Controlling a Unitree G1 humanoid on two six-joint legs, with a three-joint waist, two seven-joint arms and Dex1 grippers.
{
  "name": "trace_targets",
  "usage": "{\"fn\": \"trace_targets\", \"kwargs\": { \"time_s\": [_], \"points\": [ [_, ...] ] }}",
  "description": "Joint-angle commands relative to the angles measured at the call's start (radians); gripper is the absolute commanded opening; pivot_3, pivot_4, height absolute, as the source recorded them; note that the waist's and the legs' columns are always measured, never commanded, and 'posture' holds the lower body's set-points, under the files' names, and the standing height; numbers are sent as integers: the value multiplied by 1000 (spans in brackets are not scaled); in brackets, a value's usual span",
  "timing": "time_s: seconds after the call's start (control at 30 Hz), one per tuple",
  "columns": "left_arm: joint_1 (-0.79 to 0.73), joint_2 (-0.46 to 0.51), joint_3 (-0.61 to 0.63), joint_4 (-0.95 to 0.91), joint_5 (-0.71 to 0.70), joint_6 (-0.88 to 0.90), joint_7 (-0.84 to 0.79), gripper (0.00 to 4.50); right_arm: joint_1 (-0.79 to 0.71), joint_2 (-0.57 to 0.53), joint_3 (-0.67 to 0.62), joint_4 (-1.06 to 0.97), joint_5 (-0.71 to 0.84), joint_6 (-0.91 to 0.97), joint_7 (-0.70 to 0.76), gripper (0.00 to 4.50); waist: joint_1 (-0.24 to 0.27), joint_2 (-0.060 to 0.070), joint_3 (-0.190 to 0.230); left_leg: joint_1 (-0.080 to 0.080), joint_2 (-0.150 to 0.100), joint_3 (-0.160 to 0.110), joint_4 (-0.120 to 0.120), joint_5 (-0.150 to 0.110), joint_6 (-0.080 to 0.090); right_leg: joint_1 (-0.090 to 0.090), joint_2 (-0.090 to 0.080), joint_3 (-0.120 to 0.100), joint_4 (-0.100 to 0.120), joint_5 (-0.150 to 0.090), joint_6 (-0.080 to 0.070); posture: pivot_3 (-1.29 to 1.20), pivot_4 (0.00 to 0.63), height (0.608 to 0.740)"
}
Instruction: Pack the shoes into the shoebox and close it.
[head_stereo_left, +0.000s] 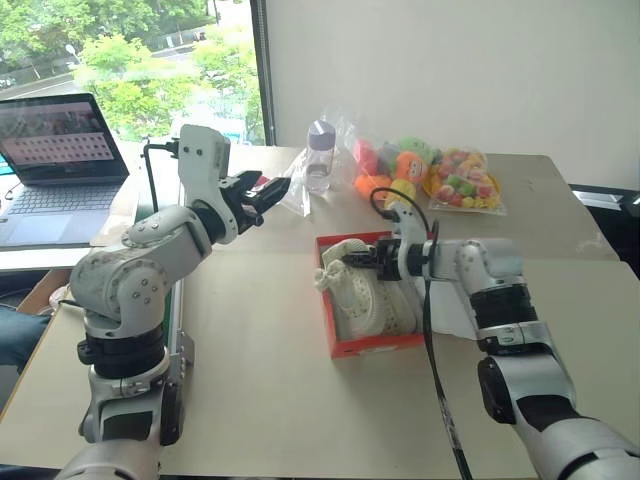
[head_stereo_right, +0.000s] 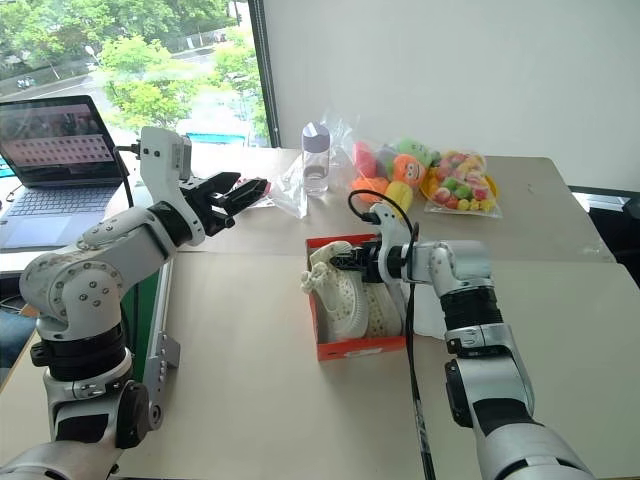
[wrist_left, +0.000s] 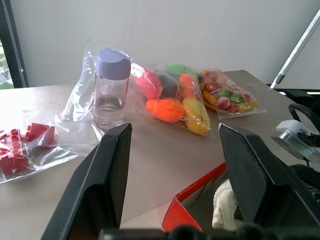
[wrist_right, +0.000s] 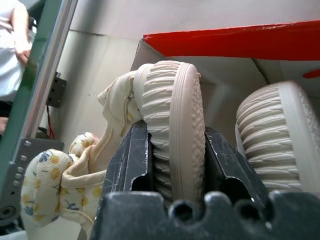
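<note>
Next, I let go of the cream shoe with my right gripper inside the shoebox, between the second shoe and the shoebox's side (head_stereo_left: 358, 299) closest to my left gripper.
The red-orange shoebox (head_stereo_left: 345, 348) lies open on the table, both cream shoes inside on their sides. My right gripper (head_stereo_left: 365, 258) reaches into its far end, shut on the ribbed sole of the left-hand shoe (wrist_right: 175, 100), whose floral lining bulges over the box's edge (head_stereo_left: 325, 275). The second shoe (wrist_right: 280, 135) lies beside it, against the right wall. My left gripper (head_stereo_left: 272, 190) hangs open in the air to the left of and beyond the box, holding nothing; between its fingers (wrist_left: 107, 175) I see a corner of the box (wrist_left: 192, 200).
Beyond the box stand a clear bottle with a lilac cap (head_stereo_left: 319, 155), a bag of plush toys (head_stereo_left: 395, 170) and a bag of small colourful pieces (head_stereo_left: 462, 180). A bag of red bricks (wrist_left: 22, 150) lies near my left gripper. A laptop (head_stereo_left: 55, 150) sits far left. A person in white (wrist_right: 12, 45) sits past the table's left side.
</note>
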Motion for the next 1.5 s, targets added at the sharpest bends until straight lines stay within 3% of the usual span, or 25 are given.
{"fn": "trace_targets", "kwargs": {
  "time_s": [0.03, 0.33, 0.8, 1.0, 1.2, 1.5],
  "points": [
    [-16, 18, 19, -60, -4, 0, 11, 2955, 37, -32, 134, -27, -178, -114, -69, 922, 1, 0, 0, 2, 0, 0, 0, 0, 0, 2, 0, 0, 0, -3, 4, 0, 150, 740],
    [-6, 30, 34, -89, -17, 25, 31, 2955, 46, -50, 327, -85, -372, -246, -46, 922, 1, -1, -2, 11, 0, 0, 0, -5, -9, 10, -2, 0, 0, -6, 3, 0, 150, 740],
    [-10, 62, 37, -100, -14, 36, 24, 2955, 107, -101, 444, -131, -495, -303, 75, 922, 9, 0, -3, 11, -1, 1, -1, -5, -9, 10, -3, 0, -1, -8, 1, 0, 150, 740],
    [-29, 85, 36, -83, -11, 31, 9, 2955, 145, -163, 566, -80, -620, -417, 155, 922, 27, 0, -4, 11, -1, 1, -1, -5, -8, 10, -4, 0, -1, -9, 2, 0, 150, 740],
    [-51, 95, 29, -69, -8, 26, -1, 2955, 160, -116, 527, 32, -655, -462, 138, 922, 33, -7, -12, 11, -2, 0, -1, -6, -8, 11, -5, -2, -2, -10, 2, 0, 150, 740],
    [-65, 82, 7, -50, 4, 9, -14, 2955, 133, 59, 272, 198, -556, -410, 60, 922, 23, -20, -32, 23, 0, 0, -6, -8, -11, 15, -6, -2, -3, -10, 2, 0, 150, 740]
  ]
}}
